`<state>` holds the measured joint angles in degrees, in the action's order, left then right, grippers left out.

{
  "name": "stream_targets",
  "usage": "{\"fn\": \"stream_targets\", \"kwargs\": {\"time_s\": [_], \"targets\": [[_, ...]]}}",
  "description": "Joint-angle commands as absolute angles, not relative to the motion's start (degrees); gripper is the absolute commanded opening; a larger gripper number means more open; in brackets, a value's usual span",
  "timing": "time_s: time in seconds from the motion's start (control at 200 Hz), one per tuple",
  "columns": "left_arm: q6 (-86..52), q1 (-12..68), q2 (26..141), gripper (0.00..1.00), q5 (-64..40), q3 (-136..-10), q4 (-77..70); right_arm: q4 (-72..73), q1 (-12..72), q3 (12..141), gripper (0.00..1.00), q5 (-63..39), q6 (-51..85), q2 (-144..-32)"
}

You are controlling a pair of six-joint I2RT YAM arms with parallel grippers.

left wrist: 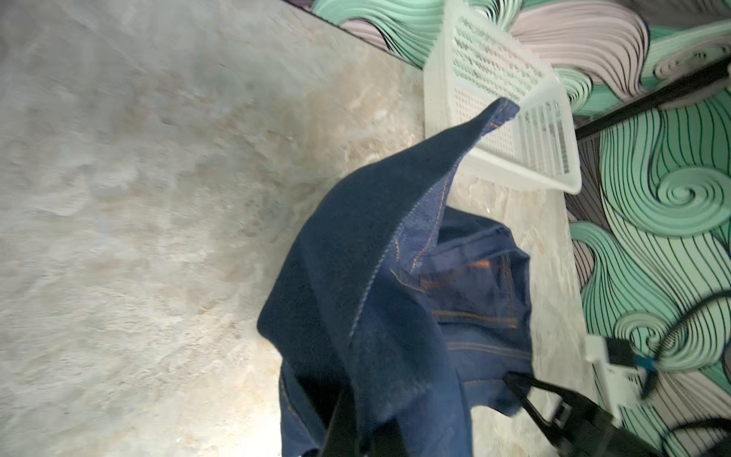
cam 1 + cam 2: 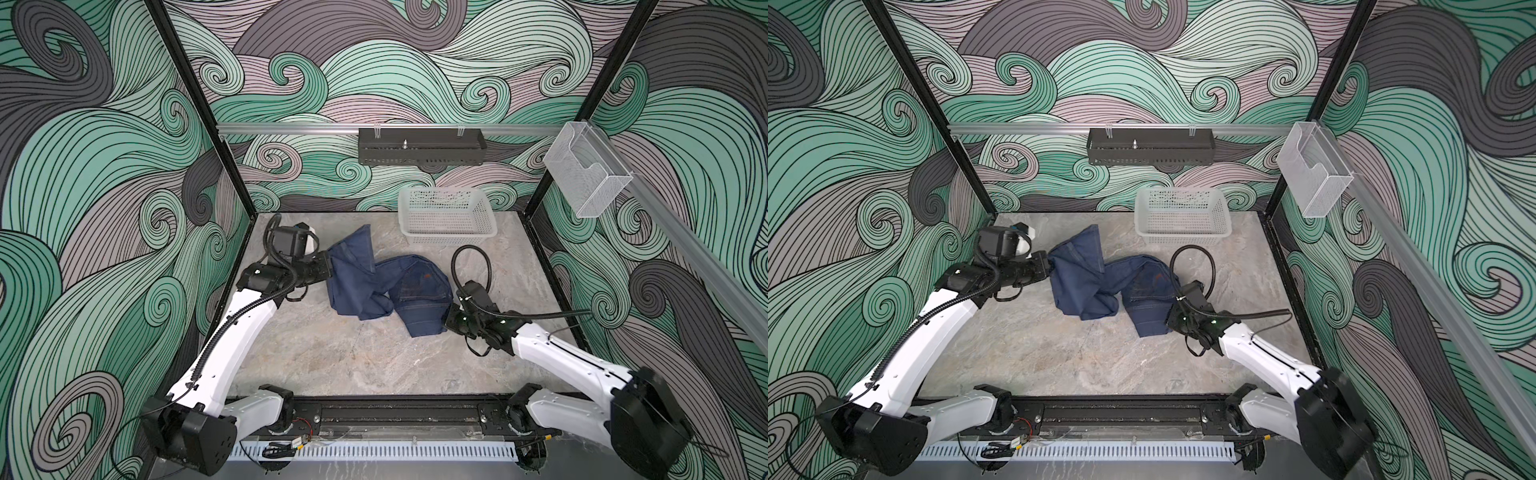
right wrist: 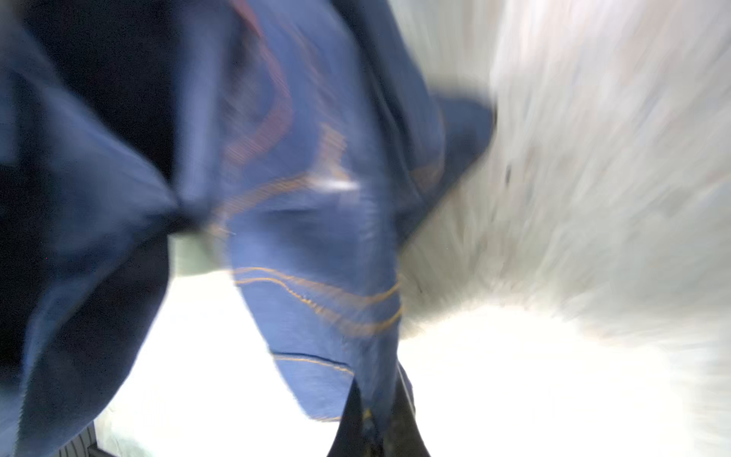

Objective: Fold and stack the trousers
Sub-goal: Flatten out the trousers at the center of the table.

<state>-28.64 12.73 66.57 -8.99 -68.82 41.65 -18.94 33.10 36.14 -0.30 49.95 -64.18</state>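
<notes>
Next, my left gripper releases the leg end, now held off the table, on the bare marble (image 2: pixel 271 281) between the crumpled trousers and the nearby side.
The trousers (image 2: pixel 374 282) are dark navy jeans with tan stitching, crumpled in the middle of the marble table (image 2: pixel 332 357) in both top views, and a small orange patch (image 2: pixel 427 276) shows on them. My left gripper (image 2: pixel 328 266) is shut on a leg end at their left side and holds it off the table. In the left wrist view the denim (image 1: pixel 375 277) drapes over that gripper (image 1: pixel 364 435). My right gripper (image 2: pixel 449 318) is shut on the cloth at their right edge. The right wrist view is blurred, with denim (image 3: pixel 316 237) pinched in the gripper (image 3: pixel 374 431).
A white plastic basket (image 2: pixel 446 216) stands at the back of the table, right of centre, just beyond the trousers. A black tray (image 2: pixel 422 146) hangs on the back rail and a clear holder (image 2: pixel 586 174) on the right rail. Patterned walls enclose three sides.
</notes>
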Motion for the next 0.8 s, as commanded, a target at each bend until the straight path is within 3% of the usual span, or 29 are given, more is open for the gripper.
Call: {"fn": "stream_targets", "kwargs": {"time_s": [0.0, 0.145, 0.35, 0.795], "targets": [[-26.23, 6.20, 65.34, 0.00, -8.14, -74.09, 44.80, -33.95, 27.44, 43.12, 0.00, 7.05, 41.68, -57.72], [-26.17, -2.94, 66.36, 0.00, -9.93, -78.59, 45.09, -42.82, 17.89, 52.28, 0.00, 7.63, 34.18, -54.32], [-26.14, -12.25, 72.02, 0.00, -13.80, -86.30, 46.58, -46.97, 8.87, 63.88, 0.00, 8.89, 28.71, -58.90], [-26.98, -16.69, 93.02, 0.01, -23.58, -104.06, 48.39, -43.16, -1.22, 83.08, 0.00, 8.17, 26.09, -73.74]]}}
